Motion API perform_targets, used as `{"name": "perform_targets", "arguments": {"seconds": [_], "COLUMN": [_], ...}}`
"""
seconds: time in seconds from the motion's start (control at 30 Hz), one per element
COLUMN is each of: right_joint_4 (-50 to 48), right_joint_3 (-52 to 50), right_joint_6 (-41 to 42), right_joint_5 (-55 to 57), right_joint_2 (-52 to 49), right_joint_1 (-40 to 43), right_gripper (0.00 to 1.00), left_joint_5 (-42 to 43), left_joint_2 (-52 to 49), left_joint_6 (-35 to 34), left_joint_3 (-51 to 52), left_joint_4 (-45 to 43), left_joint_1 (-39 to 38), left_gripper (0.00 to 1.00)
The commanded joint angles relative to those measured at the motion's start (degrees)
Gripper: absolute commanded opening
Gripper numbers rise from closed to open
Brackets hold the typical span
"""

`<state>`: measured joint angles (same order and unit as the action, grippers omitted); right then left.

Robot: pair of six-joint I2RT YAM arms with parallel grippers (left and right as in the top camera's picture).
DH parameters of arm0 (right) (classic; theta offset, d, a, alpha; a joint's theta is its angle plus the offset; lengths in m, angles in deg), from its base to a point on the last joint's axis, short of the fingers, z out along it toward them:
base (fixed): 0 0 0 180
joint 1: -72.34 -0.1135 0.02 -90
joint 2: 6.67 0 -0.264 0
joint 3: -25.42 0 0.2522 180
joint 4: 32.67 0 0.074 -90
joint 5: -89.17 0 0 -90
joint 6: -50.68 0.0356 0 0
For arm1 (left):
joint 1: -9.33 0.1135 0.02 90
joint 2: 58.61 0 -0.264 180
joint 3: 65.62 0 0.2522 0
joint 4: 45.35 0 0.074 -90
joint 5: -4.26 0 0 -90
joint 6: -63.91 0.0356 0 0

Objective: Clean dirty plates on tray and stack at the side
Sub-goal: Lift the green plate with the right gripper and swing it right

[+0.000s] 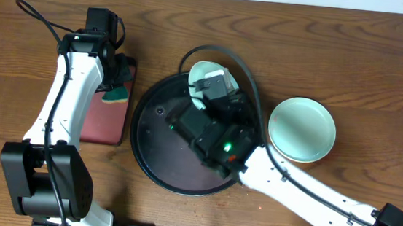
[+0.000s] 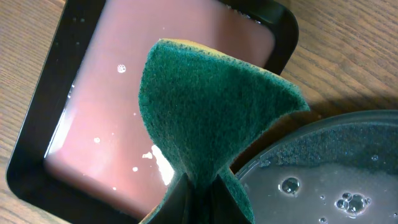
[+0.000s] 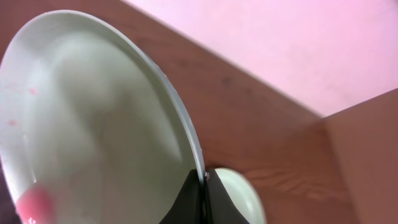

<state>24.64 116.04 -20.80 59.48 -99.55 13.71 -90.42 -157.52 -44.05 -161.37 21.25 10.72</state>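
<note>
Next, my right gripper releases the pale mint-blue plate on top of the second mint-blue plate (image 1: pixel 302 129) (image 3: pixel 239 198) that lies flat on the table.
My right gripper (image 1: pixel 207 91) (image 3: pixel 204 186) is shut on the rim of a pale mint-blue plate (image 1: pixel 202 71) (image 3: pixel 93 118) and holds it tilted up over the far part of the round black tray (image 1: pixel 157 157). The plate has a pink-red smear near its lower edge. A second mint-blue plate (image 1: pixel 302 129) (image 3: pixel 239 199) lies flat on the table to the right of the tray. The yellow plate is not visible. My left gripper (image 1: pixel 120 85) (image 2: pixel 202 202) is shut on a green sponge (image 2: pixel 211 106) above the dark-red tray.
The rectangular dark-red tray (image 1: pixel 105 123) (image 2: pixel 93 124) holds a thin layer of liquid and sits just left of the black tray, whose wet, bubbly edge (image 2: pixel 323 174) shows in the left wrist view. My right arm lies across the black tray. The table is wooden.
</note>
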Motion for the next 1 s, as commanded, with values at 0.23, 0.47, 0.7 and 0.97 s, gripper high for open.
{"name": "perform_targets", "arguments": {"seconds": [0.23, 0.47, 0.7, 0.97], "right_joint_4": [-0.6, -0.7, -0.7, 3.6], "right_joint_3": [0.3, 0.3, 0.3, 0.3], "right_joint_6": [-3.4, -3.4, -3.3, 1.8], "right_joint_5": [21.2, 23.9, 23.3, 1.6], "right_joint_2": [0.4, 0.4, 0.4, 0.4], "right_joint_1": [-5.1, -6.0, -6.0, -4.2], "right_gripper": [0.01, 0.01, 0.01, 0.01], "left_joint_5": [-0.7, -0.7, -0.7, -0.7], "left_joint_2": [-0.3, -0.3, -0.3, -0.3], "left_joint_6": [0.8, 0.8, 0.8, 0.8], "left_joint_3": [0.5, 0.5, 0.5, 0.5], "left_joint_4": [0.0, 0.0, 0.0, 0.0], "left_joint_1": [0.2, 0.2, 0.2, 0.2], "left_gripper": [0.07, 0.07, 0.08, 0.08]}}
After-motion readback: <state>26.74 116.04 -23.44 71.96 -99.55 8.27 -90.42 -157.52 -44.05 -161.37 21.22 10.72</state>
